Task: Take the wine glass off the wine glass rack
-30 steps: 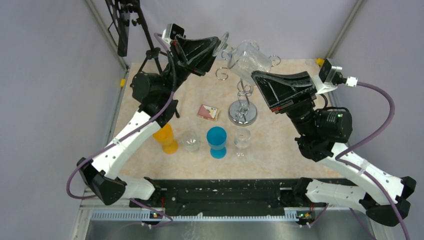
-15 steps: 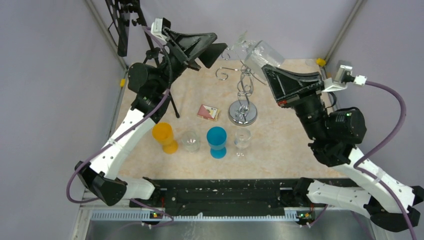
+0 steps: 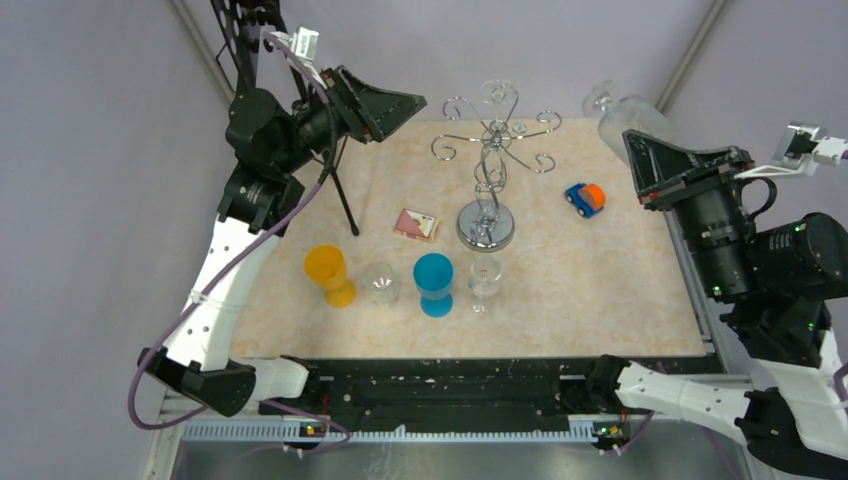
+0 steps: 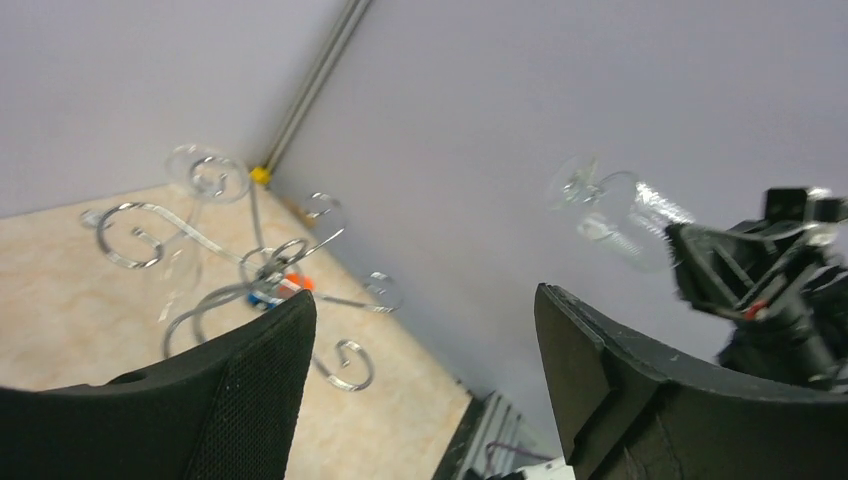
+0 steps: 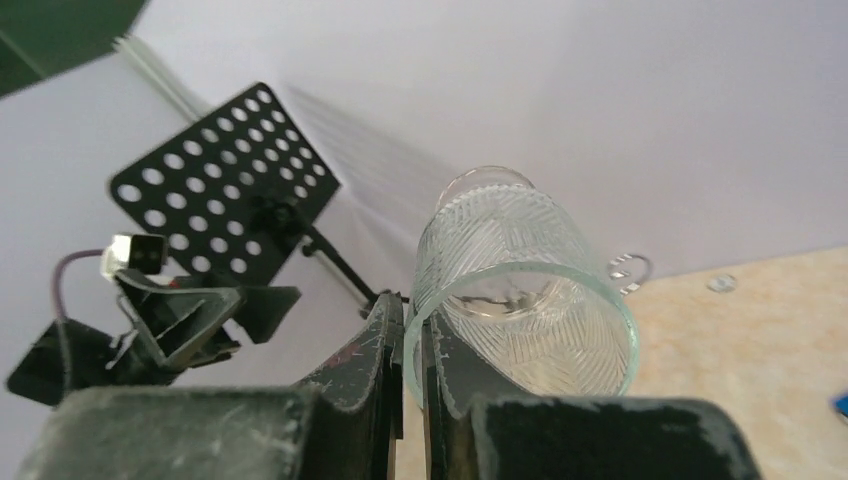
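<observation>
Next, my right gripper releases the clear patterned wine glass at the row's end (image 3: 526, 305) next to the small clear glass. The wine glass now hangs well clear of the rack.
The chrome wine glass rack (image 3: 487, 150) stands on its disc base mid-table, with a clear glass hanging on its back arm; its scroll arms also show in the left wrist view (image 4: 262, 265). The clear patterned wine glass (image 3: 622, 112) hangs in the air at the far right, well clear of the rack. My right gripper (image 3: 634, 142) is shut on it, the fingers pinching the bowl's rim wall (image 5: 520, 290), one inside and one outside. My left gripper (image 3: 392, 106) is open and empty, high up to the left of the rack; through its gap (image 4: 423, 293) I see the rack's arms and the table.
In a row near the front stand an orange cup (image 3: 330, 275), a clear glass (image 3: 381, 282), a blue cup (image 3: 433, 283) and a small clear glass (image 3: 485, 280). A small card (image 3: 416, 224) and a toy car (image 3: 585, 198) lie near the rack. A black tripod (image 3: 342, 200) stands at the back left.
My right gripper has taken the wine glass over from my left gripper and carried it away to the right. My left gripper has opened and pulled back to the left.
</observation>
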{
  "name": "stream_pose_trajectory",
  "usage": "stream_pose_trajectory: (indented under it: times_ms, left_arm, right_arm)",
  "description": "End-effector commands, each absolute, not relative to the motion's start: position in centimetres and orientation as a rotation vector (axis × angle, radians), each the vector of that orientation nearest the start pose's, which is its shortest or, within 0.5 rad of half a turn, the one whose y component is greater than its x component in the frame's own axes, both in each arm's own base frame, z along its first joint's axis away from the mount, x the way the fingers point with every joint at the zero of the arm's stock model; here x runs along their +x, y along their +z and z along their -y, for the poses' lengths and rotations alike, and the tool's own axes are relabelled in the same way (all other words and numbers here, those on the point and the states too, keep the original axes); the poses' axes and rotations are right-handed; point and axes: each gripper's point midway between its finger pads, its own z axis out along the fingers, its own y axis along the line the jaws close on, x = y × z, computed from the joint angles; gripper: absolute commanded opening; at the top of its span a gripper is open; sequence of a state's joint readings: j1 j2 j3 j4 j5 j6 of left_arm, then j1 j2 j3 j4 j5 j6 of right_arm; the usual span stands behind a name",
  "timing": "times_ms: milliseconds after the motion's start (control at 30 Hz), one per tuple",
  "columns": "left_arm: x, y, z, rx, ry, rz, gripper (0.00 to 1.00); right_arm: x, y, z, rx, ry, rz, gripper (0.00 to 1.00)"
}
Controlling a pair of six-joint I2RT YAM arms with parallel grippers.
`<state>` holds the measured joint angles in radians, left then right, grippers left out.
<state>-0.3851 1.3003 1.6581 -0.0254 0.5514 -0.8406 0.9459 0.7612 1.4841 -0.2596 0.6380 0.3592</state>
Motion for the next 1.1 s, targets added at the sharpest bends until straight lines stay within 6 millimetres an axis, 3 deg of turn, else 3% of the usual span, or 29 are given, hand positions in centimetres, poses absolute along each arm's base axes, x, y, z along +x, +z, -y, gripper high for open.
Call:
stream_pose_trajectory:
  times_ms: [0, 267, 367, 767, 1067]
  left_arm:
    - [29.0, 51.8, 23.6, 0.329, -1.162, -1.501, 0.83]
    - [29.8, 47.5, 21.5, 0.311, -0.955, -1.629, 0.83]
    - [29.9, 46.4, 21.0, 0.296, -0.923, -1.651, 0.83]
    - [29.7, 45.3, 20.8, 0.288, -0.917, -1.67, 0.82]
    - [29.3, 44.9, 20.7, 0.287, -0.919, -1.672, 0.82]
  right_arm:
    - [19.1, 52.3, -7.8, 0.238, 0.566, -1.444, 0.0]
    - [18.5, 46.0, -5.0, 0.312, 0.35, -1.687, 0.0]
    - [18.6, 43.2, -5.1, 0.312, 0.271, -1.781, 0.0]
    - [19.0, 33.7, -12.0, 0.135, 0.268, -2.125, 0.0]
    - [18.5, 25.2, -15.4, 0.121, 0.376, -2.323, 0.0]
